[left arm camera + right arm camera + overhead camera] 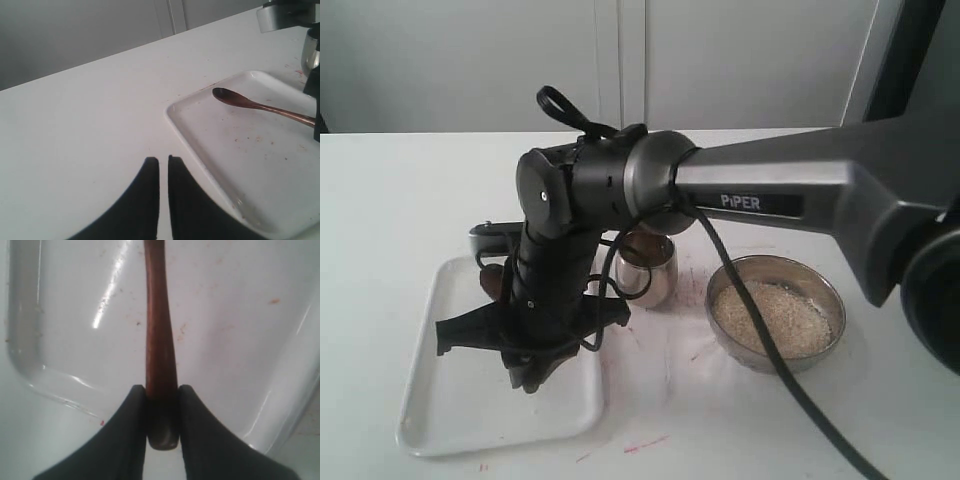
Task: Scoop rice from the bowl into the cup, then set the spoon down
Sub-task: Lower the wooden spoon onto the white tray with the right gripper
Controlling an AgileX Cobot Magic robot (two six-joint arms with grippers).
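I need to lay the dark wooden spoon flat on the middle of the white tray (pixel 519 343) with my right gripper.
My right gripper (pixel 162 390) is shut on the end of the dark wooden spoon's handle (pixel 160 335), low over the white tray (pixel 235 330). In the exterior view this gripper (pixel 528 372) reaches across to the left, and the spoon's head (pixel 492 281) peeks out beside the arm. From the left wrist the spoon (pixel 250 103) stretches across the tray (pixel 200 135), its oval head empty and close to the tray floor. The steel cup (pixel 648 268) stands right of the tray. Further right, the wide steel bowl (pixel 823 287) holds rice (pixel 770 318). My left gripper (pixel 163 159) is shut on nothing over bare table.
The right arm's long grey link (pixel 770 190) and its black cable (pixel 760 330) pass above the cup and across the bowl. Small specks dot the tray floor (pixel 260 145). The tray's raised rim (pixel 172 120) lies close beside the right fingers.
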